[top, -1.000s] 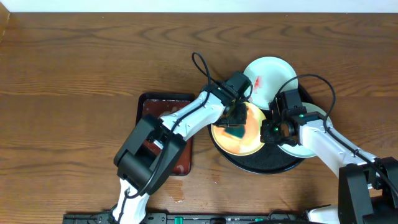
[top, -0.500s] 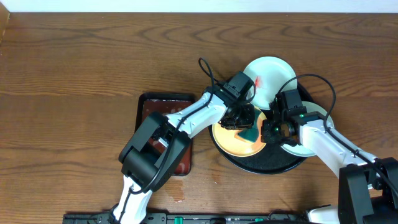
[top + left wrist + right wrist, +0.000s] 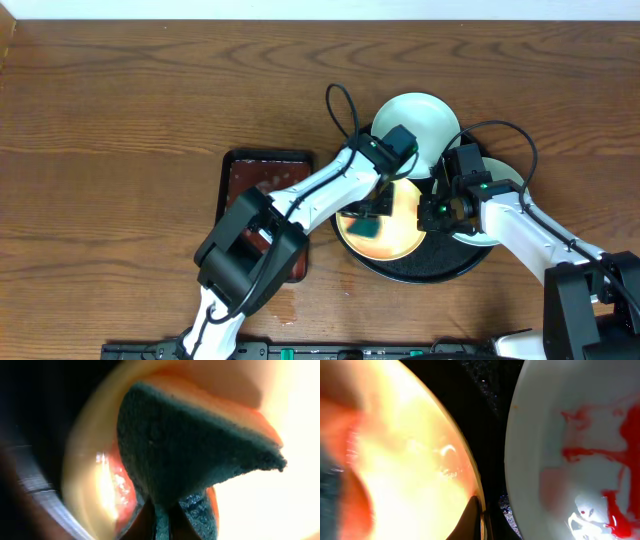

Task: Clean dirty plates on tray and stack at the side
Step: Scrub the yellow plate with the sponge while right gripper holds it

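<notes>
Next, I let go of the dark green sponge with my left gripper near the middle of the rectangular reddish-brown tray (image 3: pixel 257 210).
The black tray (image 3: pixel 455 262) holds the pale yellow plate (image 3: pixel 400 225). My left gripper (image 3: pixel 368 218) is shut on a dark green sponge (image 3: pixel 362 227) and presses it on the plate's left part. In the left wrist view the sponge (image 3: pixel 190 450) lies on the yellow plate (image 3: pixel 85 460) beside a red smear (image 3: pixel 120 491), held by the jaws (image 3: pixel 167 521). My right gripper (image 3: pixel 432 212) is shut on the yellow plate's right rim (image 3: pixel 470 472), jaws (image 3: pixel 481 521). A mint-white plate (image 3: pixel 420 120) lies at the back. Another, with red smears (image 3: pixel 580 460), lies under my right arm (image 3: pixel 500 175).
A rectangular reddish-brown tray (image 3: pixel 250 175) lies left of the black tray, partly under my left arm. The black tray's floor (image 3: pixel 495 405) shows between the two plates. Bare wooden table (image 3: pixel 120 120) lies to the left and back.
My left gripper has dragged the sponge from the yellow plate's right part to its left front. The left wrist now covers the back plate's red smear. The right gripper has stayed on the rim.
</notes>
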{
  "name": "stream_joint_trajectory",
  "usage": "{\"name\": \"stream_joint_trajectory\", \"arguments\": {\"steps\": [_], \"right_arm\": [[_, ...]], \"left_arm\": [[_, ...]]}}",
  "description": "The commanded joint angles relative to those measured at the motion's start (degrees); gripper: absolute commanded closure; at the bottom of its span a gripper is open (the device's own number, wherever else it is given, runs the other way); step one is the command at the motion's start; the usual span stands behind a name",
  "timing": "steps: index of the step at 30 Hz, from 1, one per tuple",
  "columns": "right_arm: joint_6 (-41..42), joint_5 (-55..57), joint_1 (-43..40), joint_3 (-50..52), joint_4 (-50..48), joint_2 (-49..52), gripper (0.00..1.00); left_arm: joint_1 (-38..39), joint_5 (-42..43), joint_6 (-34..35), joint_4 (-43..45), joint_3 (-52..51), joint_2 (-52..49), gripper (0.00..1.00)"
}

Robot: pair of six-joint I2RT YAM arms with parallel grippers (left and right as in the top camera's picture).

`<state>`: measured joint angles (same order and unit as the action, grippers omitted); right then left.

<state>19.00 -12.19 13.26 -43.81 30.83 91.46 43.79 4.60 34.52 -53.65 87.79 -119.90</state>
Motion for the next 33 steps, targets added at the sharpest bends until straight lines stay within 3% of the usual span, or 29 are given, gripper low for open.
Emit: {"name": "stream_joint_trajectory", "arguments": {"steps": [1, 7, 15, 17, 26, 33], "right_arm": [[-1.3, 4.2, 0.3, 2.4, 1.3, 2.4, 0.99], [-1.2, 4.2, 0.3, 2.4, 1.3, 2.4, 0.99], [-0.6, 4.2, 0.3, 2.4, 1.1, 2.4, 0.99], [-0.6, 4.2, 0.3, 2.4, 1.2, 2.4, 0.99], [-0.6, 4.2, 0.3, 2.4, 1.1, 2.4, 0.99], [-0.6, 4.2, 0.3, 2.4, 1.2, 2.4, 0.99]], "left_arm": [[-3.7, -16.4, 0.3, -4.4, -0.8, -2.8, 0.92], [-5.0, -14.1, 1.4, -4.3, -0.8, -2.8, 0.92], [-2.2, 16.8, -0.4, 10.8, -1.3, -3.0, 0.92], [-0.9, 20.7, -0.3, 12.9, -1.3, -3.0, 0.92], [3.5, 24.9, 1.0, 13.0, -1.3, -3.0, 0.84], [0.8, 15.3, 0.3, 8.5, -1.3, -2.9, 0.93]]}}
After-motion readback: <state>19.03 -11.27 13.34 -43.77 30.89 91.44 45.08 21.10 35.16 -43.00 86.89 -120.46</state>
